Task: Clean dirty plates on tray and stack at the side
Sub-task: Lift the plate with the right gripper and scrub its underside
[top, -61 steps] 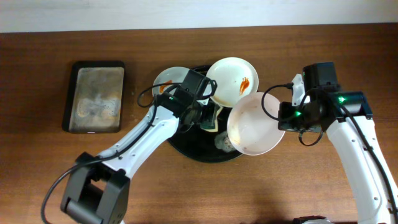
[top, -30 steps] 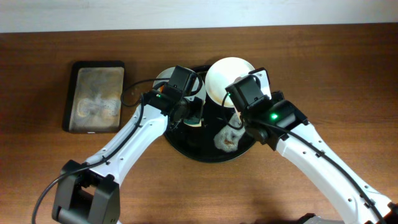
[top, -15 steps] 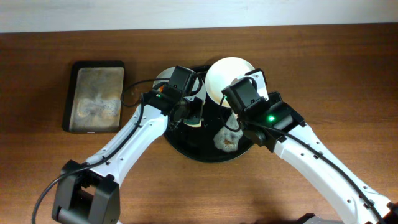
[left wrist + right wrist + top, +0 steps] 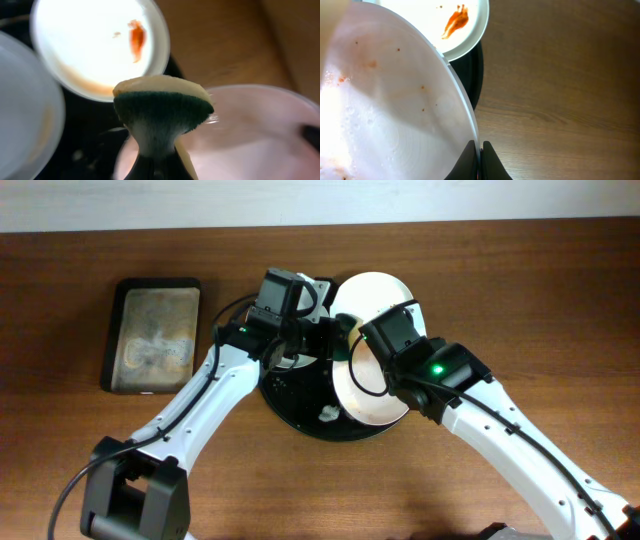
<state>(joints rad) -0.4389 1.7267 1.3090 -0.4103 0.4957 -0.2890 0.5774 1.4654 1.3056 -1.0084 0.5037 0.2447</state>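
Note:
The robot's right gripper needs to release the wiped white plate on the bare wooden table [image 4: 580, 326], well away from the baking tray. The plate is now tilted over the tray.
A round black tray [image 4: 300, 405] sits mid-table. My right gripper [image 4: 480, 152] is shut on the rim of a white plate [image 4: 395, 110], also seen from overhead [image 4: 365, 385], and holds it tilted over the tray; faint specks and smears show on it. My left gripper [image 4: 156, 167] is shut on a yellow-and-green sponge [image 4: 161, 112], held next to that plate; overhead the sponge [image 4: 335, 340] is mostly hidden. A second white plate [image 4: 368, 290] with a red sauce smear [image 4: 456, 21] lies at the tray's back. A third plate shows at the left edge of the left wrist view [image 4: 25, 115].
A dark rectangular baking tray [image 4: 155, 335] with pale residue lies to the left on the wooden table [image 4: 520, 290]. A small white scrap [image 4: 328, 414] lies on the black tray. Both arms cross over the tray.
The left gripper moved toward the back of the tray with the sponge. The held plate now shows tilted beside the right arm; the crumpled lump on the tray is hidden under it, leaving a small scrap in view.

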